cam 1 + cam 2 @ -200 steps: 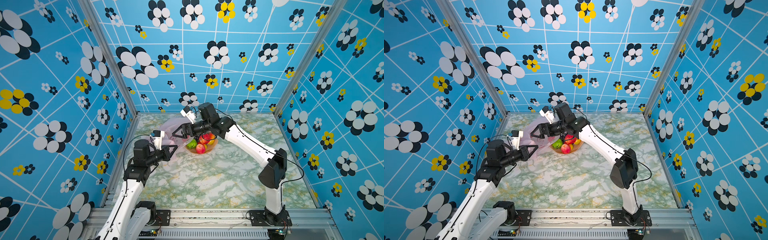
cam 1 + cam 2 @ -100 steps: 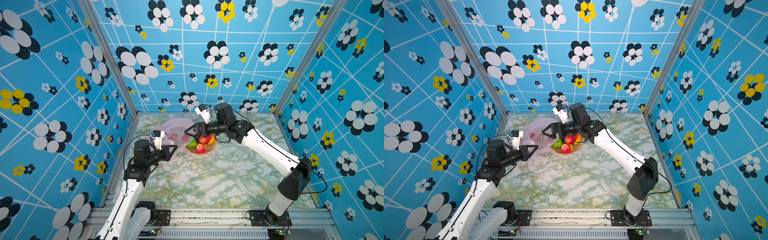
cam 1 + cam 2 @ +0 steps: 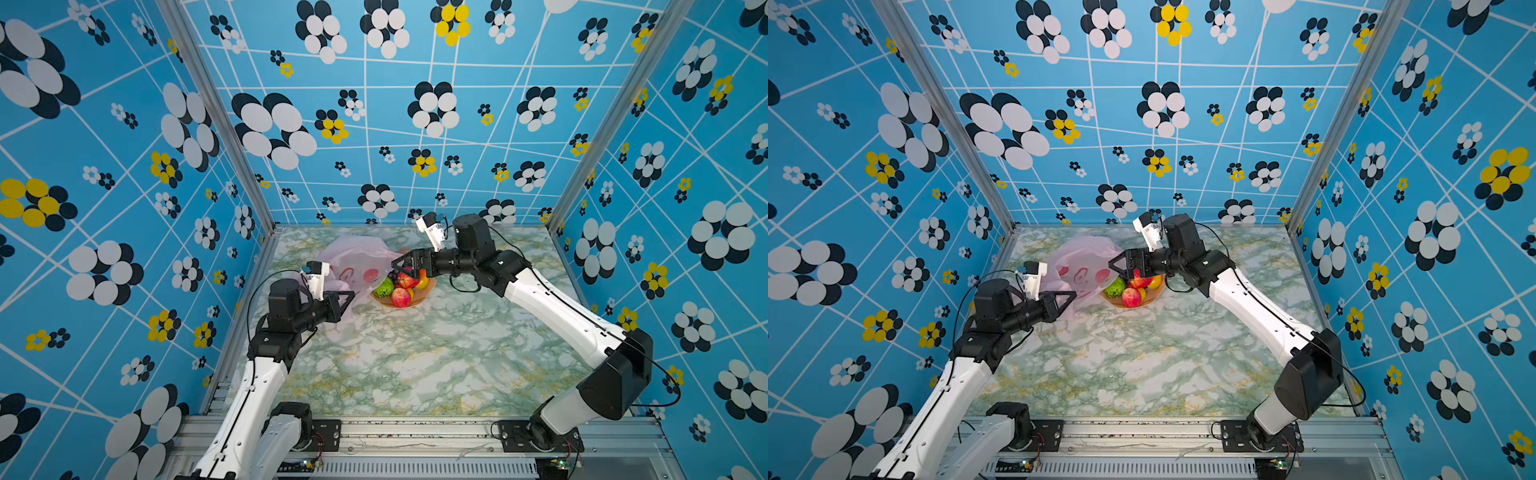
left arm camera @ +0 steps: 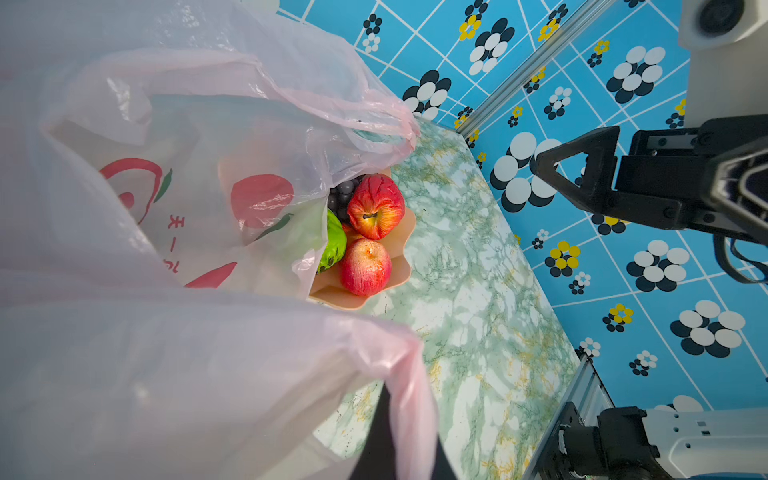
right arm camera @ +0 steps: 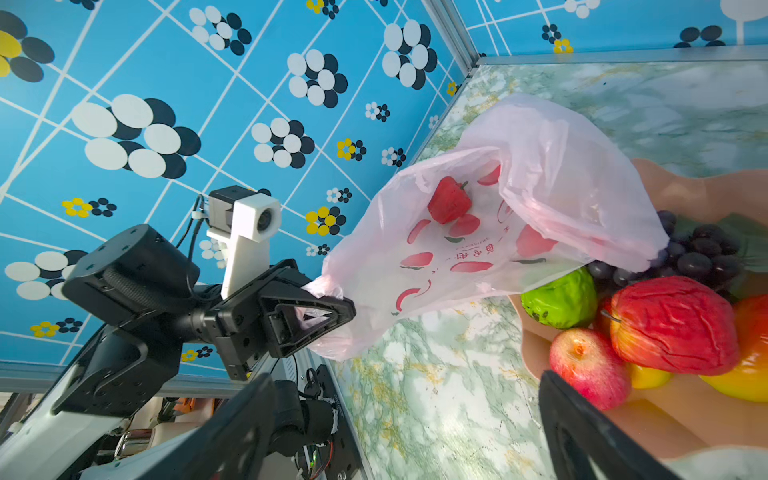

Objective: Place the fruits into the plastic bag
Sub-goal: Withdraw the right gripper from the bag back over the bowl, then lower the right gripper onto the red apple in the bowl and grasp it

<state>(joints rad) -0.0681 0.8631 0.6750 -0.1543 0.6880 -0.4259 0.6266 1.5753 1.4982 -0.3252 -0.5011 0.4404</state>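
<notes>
Next, I move my right gripper to the middle of the bumpy red fruit (image 3: 409, 277) (image 5: 676, 325), next to the purple grapes in the peach bowl, and close it there.
The pale-pink plastic bag (image 3: 356, 261) (image 5: 519, 232) lies open at the back left, its edge draped over the fruits. My left gripper (image 3: 350, 297) (image 4: 399, 440) is shut on its bunched handle. The fruits sit in a peach bowl (image 3: 417, 302): purple grapes (image 5: 698, 253), a green fruit (image 5: 559, 303), a bumpy red fruit (image 5: 673, 324), a red apple (image 5: 588, 368) and a yellow-orange one (image 5: 752, 374). My right gripper (image 3: 395, 264) (image 5: 405, 376) hangs open and empty just above the bowl's bag side. I cannot tell whether a red shape in the bag's mouth is fruit or print.
The marble tabletop (image 3: 415, 365) is walled by blue flowered panels on three sides, with a metal rail (image 3: 395, 432) along the front. The bag lies close to the left wall's corner post (image 3: 266, 232).
My right gripper has drawn back to the right, from over the bag to above the bowl, and its elbow has swung outward. The left gripper has kept its hold on the bag.
</notes>
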